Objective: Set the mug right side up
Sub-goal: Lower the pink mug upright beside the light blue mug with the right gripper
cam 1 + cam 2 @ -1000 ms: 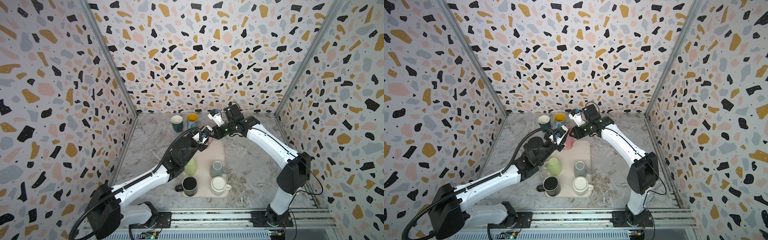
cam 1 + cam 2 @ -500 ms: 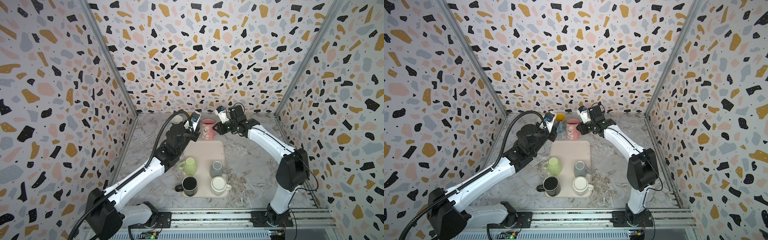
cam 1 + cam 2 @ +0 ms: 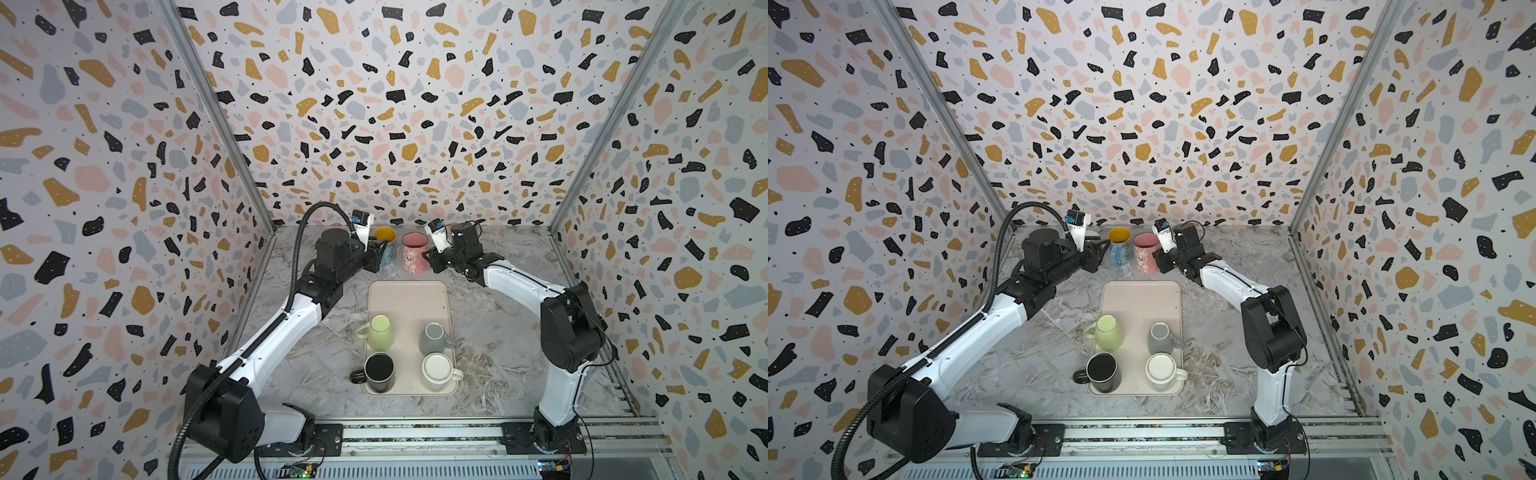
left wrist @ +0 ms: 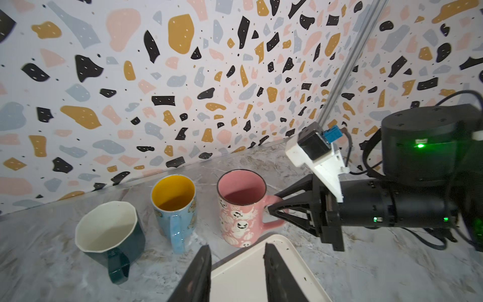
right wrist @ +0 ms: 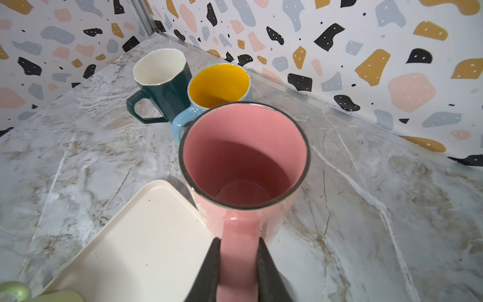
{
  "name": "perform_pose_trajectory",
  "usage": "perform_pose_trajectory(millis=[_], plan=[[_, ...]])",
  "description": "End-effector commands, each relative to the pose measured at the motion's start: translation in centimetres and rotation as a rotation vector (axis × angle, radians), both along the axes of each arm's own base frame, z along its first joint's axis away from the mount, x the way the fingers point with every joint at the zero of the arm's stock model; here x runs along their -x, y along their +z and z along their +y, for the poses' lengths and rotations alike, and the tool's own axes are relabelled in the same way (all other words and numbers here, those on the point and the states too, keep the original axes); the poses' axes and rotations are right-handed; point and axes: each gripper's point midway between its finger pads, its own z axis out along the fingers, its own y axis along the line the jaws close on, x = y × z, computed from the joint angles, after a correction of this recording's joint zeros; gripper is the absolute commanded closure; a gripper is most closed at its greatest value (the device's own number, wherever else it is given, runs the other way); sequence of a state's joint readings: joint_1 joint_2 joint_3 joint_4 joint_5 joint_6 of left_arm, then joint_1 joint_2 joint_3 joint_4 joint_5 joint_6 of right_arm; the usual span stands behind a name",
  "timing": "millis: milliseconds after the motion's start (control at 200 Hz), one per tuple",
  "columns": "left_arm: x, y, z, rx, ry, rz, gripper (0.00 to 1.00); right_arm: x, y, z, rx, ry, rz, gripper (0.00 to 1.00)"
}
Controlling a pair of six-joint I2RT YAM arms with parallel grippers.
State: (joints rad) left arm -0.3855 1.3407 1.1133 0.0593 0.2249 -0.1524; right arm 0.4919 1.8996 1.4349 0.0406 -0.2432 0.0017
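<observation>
The pink mug is to go down on the marble table (image 3: 412,262) (image 5: 269,186). I need to set it there with my right gripper, beside the blue mug.
The pink mug (image 3: 413,254) (image 3: 1145,254) with ghost faces is held upright, mouth up, just above the marble table beyond the tray's far edge. My right gripper (image 3: 430,258) (image 3: 1158,261) (image 5: 238,244) is shut on its handle; both fingers press the handle's sides in the right wrist view, where the mug (image 5: 245,157) shows an empty pink inside. In the left wrist view the same grip (image 4: 269,208) shows beside the mug (image 4: 241,209). My left gripper (image 3: 377,251) (image 3: 1097,251) (image 4: 236,251) is open and empty, a little to the mug's left, over the tray's corner.
A cream tray (image 3: 409,299) holds a green mug (image 3: 380,332) and a grey mug (image 3: 432,338), plus a black one (image 3: 379,372) and a white one (image 3: 436,372). A blue mug with a yellow inside (image 3: 385,241) and a dark green mug (image 4: 109,232) stand left of the pink mug, near the back wall.
The pink mug went from between both grippers over the tray's far end to upright in the air above the table behind the tray. My left gripper let go and drew back to the left.
</observation>
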Motion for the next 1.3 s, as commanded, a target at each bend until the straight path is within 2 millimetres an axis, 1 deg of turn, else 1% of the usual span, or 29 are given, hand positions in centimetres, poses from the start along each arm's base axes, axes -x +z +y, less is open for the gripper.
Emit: perform_pose_trajectory(millis=[0,155,310,456,551,676,1091,1292], plan=[[0.3,1.7,-0.9,0.094,-0.073,0.002,0.64,-2.3,7.1,0.6,-0.096,-0.017,-0.273,1.00],[0.1,1.3,-1.1,0.140,-0.111,0.035,0.64,-3.3,5.9,0.6,-0.106,-0.040,-0.297,1.00],[0.1,1.5,-1.2,0.196,-0.149,0.045,0.64,-4.0,5.1,1.0,-0.122,-0.050,-0.315,1.00],[0.1,1.4,-1.1,0.212,-0.162,0.051,0.63,-4.8,4.3,1.0,-0.130,-0.069,-0.328,1.00],[0.1,1.4,-1.0,0.224,-0.166,0.052,0.63,-5.2,4.1,1.1,-0.140,-0.082,-0.339,1.00],[0.1,1.6,-0.9,0.230,-0.166,0.048,0.63,-5.8,3.2,0.9,-0.128,-0.102,-0.333,1.00],[0.0,1.5,-0.5,0.238,-0.160,0.041,0.63,-5.7,0.7,0.8,-0.119,-0.110,-0.309,1.00],[0.0,1.4,-0.6,0.240,-0.167,0.043,0.63,-5.7,-0.7,0.9,-0.111,-0.106,-0.287,1.00]])
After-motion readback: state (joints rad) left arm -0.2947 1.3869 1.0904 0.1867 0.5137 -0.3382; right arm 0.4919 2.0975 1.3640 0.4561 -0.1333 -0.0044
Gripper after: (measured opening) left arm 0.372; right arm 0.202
